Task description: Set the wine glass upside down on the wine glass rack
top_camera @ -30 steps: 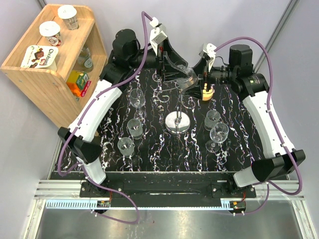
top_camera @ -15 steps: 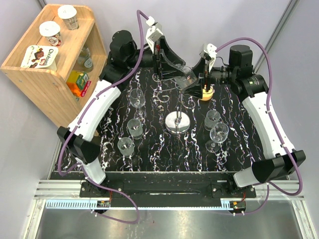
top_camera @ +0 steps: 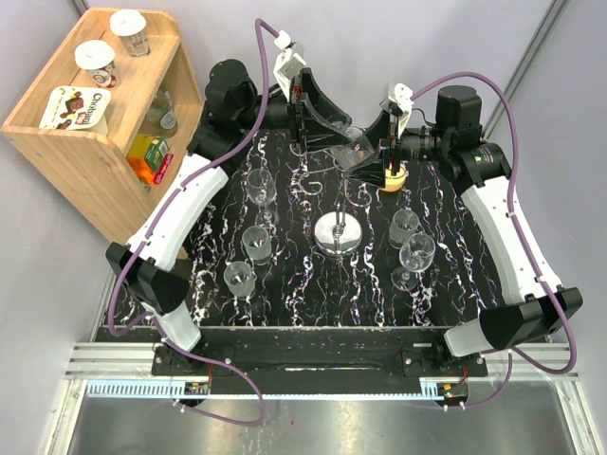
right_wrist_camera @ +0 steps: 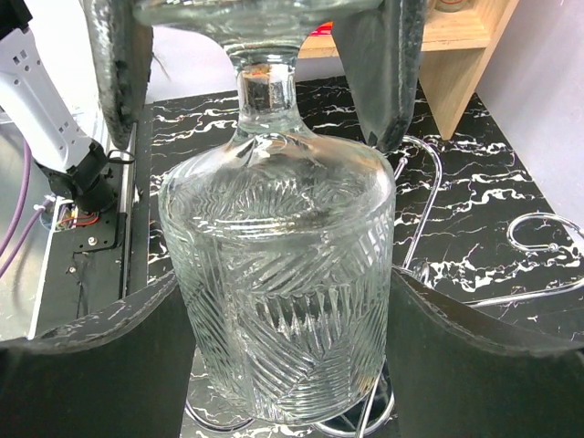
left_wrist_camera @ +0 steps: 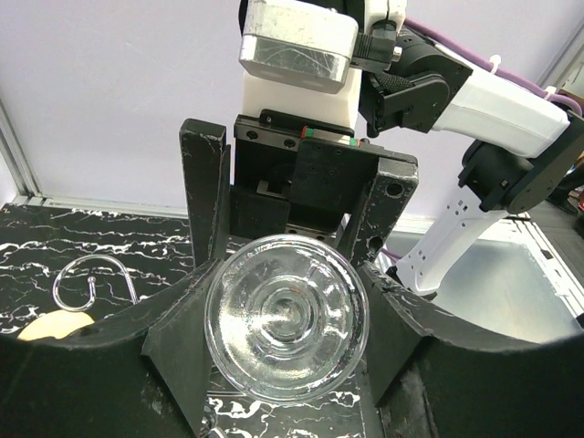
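My left gripper should back off, take hold again of the foot (left_wrist_camera: pixel 287 318) and tip it up, because the wine glass slants in my right gripper with its foot facing my left gripper.
The wine glass (top_camera: pixel 353 147) hangs in the air at the back of the table, above and behind the wine glass rack (top_camera: pixel 339 232), between the two grippers. My left gripper (top_camera: pixel 332 140) is shut on its round foot (left_wrist_camera: pixel 286 318), one finger (left_wrist_camera: pixel 173 351) on each side of the disc. My right gripper (top_camera: pixel 372 163) has its fingers (right_wrist_camera: pixel 119 356) pressed against both sides of the ribbed bowl (right_wrist_camera: pixel 283 292), with the stem pointing away from that camera. The rack's curled wire arms (right_wrist_camera: pixel 427 182) and chrome base (right_wrist_camera: pixel 388 422) show behind the bowl.
Several other wine glasses stand on the black marbled table, on the left (top_camera: pixel 256 242) and on the right (top_camera: pixel 415 254) of the rack. A yellow object (top_camera: pixel 394 177) lies under the right gripper. A wooden shelf (top_camera: pixel 71 142) with yoghurt cups stands at the far left.
The left gripper has held the glass almost still. The right gripper's jaws have narrowed onto the bowl.
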